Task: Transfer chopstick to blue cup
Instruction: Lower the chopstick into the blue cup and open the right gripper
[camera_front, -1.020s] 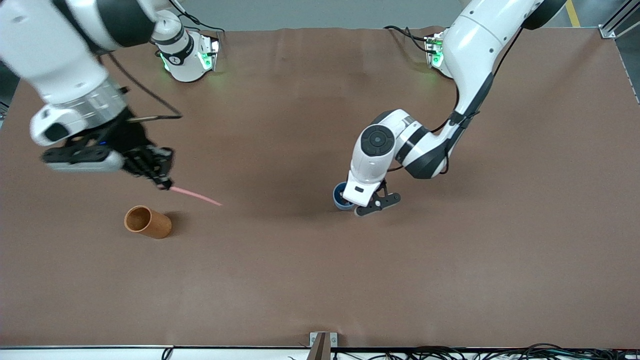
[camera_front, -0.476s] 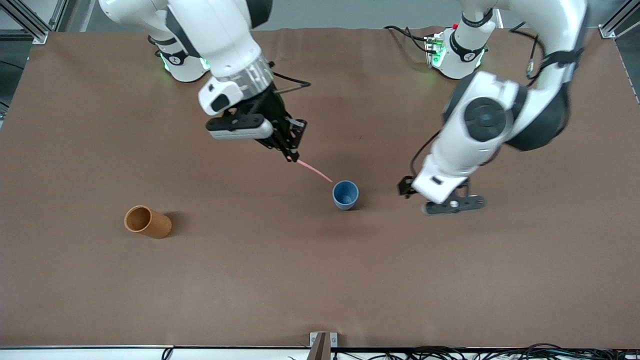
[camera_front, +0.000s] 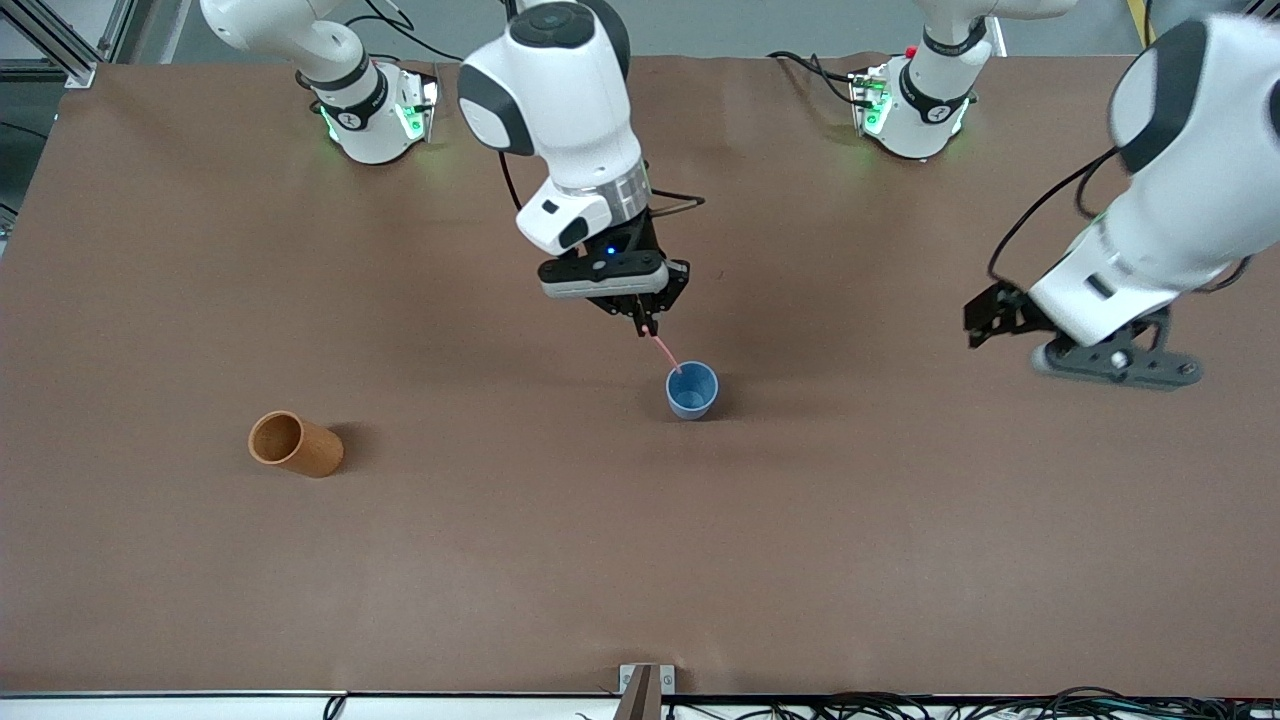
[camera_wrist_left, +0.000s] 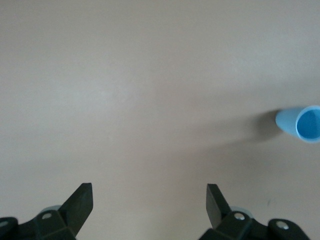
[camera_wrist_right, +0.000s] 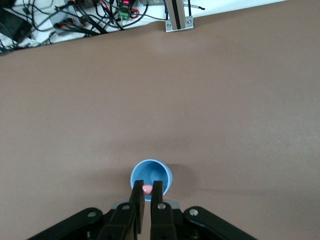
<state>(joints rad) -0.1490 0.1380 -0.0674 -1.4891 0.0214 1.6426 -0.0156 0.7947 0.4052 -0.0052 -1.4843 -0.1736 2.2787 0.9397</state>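
Next, my right gripper lets the pink chopstick go inside the blue cup, leaning on the rim (camera_front: 671, 396) (camera_wrist_right: 166, 169) that faces the orange-brown cup.
The blue cup (camera_front: 692, 391) stands upright near the middle of the table. My right gripper (camera_front: 647, 326) is just above it, shut on the upper end of the pink chopstick (camera_front: 663, 350). The stick slants down and its lower tip is at the cup's rim. In the right wrist view my right gripper (camera_wrist_right: 147, 189) pinches the pink stick (camera_wrist_right: 147, 189) over the cup's mouth (camera_wrist_right: 151, 175). My left gripper (camera_front: 1110, 367) is open and empty in the air over bare table toward the left arm's end. In its wrist view (camera_wrist_left: 149, 197) the blue cup (camera_wrist_left: 302, 124) is far off at the edge.
An orange-brown cylindrical cup (camera_front: 295, 444) stands toward the right arm's end of the table, nearer to the front camera than the blue cup. A metal bracket (camera_front: 641, 686) sits at the table's front edge. The brown table (camera_front: 640, 560) is bare elsewhere.
My right gripper carried the chopstick from beside the orange-brown cup across to over the blue cup. My left gripper moved away from the blue cup toward the left arm's end.
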